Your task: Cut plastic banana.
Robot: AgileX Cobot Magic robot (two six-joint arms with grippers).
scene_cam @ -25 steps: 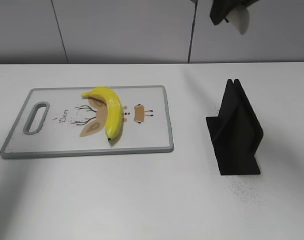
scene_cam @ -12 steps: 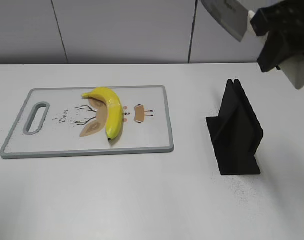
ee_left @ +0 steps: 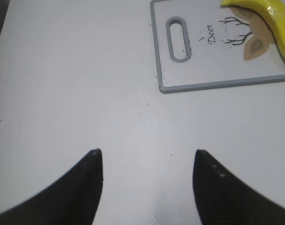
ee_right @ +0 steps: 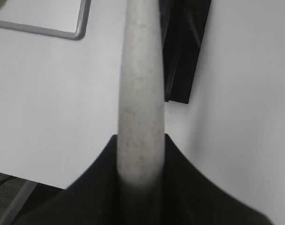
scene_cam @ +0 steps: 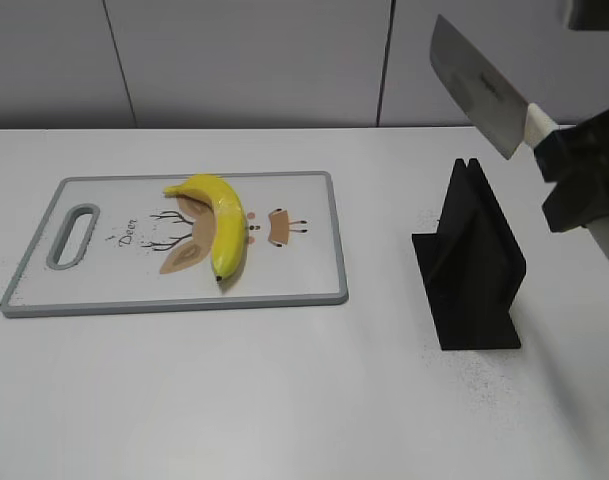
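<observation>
I need to release the cleaver from my right gripper in the slot of the black knife stand (ee_right: 174, 47), with the blade between the stand's upright panels.
A yellow plastic banana (scene_cam: 220, 220) lies on a white cutting board (scene_cam: 294, 260) with a grey rim, left of centre; its tip shows in the left wrist view (ee_left: 268, 14). My right gripper (scene_cam: 574, 170) is shut on a cleaver's white handle (ee_right: 141, 93) and holds the blade (scene_cam: 476, 85) in the air above the black knife stand (scene_cam: 474, 265). My left gripper (ee_left: 147, 157) is open and empty above bare table, short of the board's handle end (ee_left: 178, 40).
The black knife stand also shows in the right wrist view (ee_right: 184, 47), with a corner of the board (ee_right: 76, 28) beside it. The table's near edge shows at the lower left of the right wrist view.
My right gripper has come down and to the right from the top of the view, and the cleaver blade now shows in full above the stand. The banana and board have not moved.
</observation>
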